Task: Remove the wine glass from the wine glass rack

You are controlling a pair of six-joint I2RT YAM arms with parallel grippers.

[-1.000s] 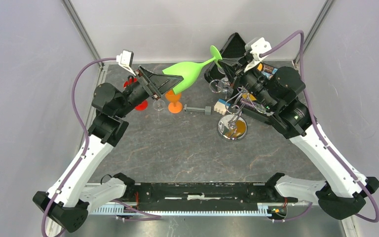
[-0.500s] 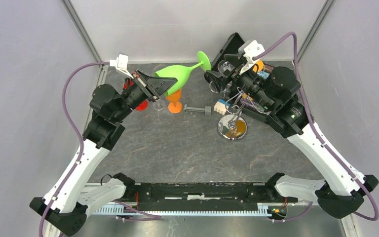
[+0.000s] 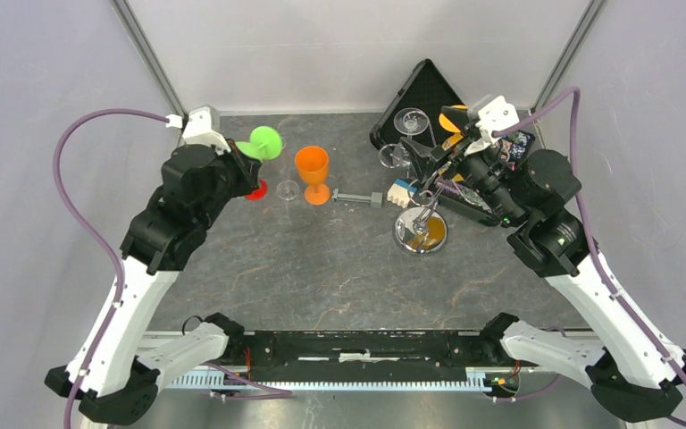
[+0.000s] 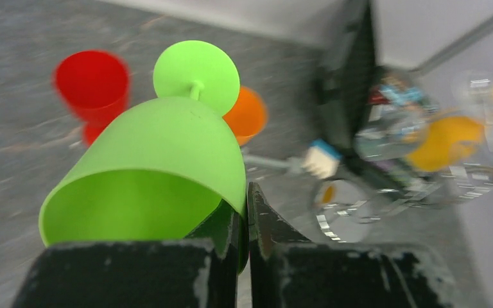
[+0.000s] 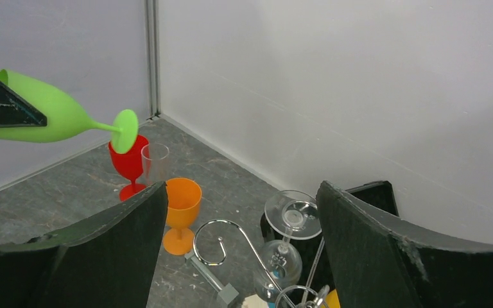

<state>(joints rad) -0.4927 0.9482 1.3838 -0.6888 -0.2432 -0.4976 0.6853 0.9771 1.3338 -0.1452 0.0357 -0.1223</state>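
Observation:
Next, I set the green wine glass down with my left gripper on the grey table (image 3: 246,231), just in front of the red goblet.
The green wine glass (image 4: 160,147) lies tilted in the air, its round foot (image 3: 261,143) pointing away from my left arm. My left gripper (image 4: 247,218) is shut on the rim of its bowl, one finger inside and one outside. From the right wrist the same glass (image 5: 58,115) hangs over the far left corner. The wine glass rack stands right of centre on its mirrored base (image 3: 420,231), a curled arm (image 5: 221,240) bare. My right gripper (image 5: 242,187) is open and holds nothing, just above the rack's arms (image 3: 430,164).
A clear glass (image 5: 289,218) hangs upside down at the rack's far side. An orange goblet (image 3: 312,170), a red goblet (image 3: 255,188) and a small clear glass (image 3: 288,189) stand at back left. A grey bar (image 3: 357,197) lies between them; a black case (image 3: 424,94) stands behind.
My left gripper closed on the green glass's rim and carried it left, away from the rack. My right gripper let go, opened wide and drew back to the right.

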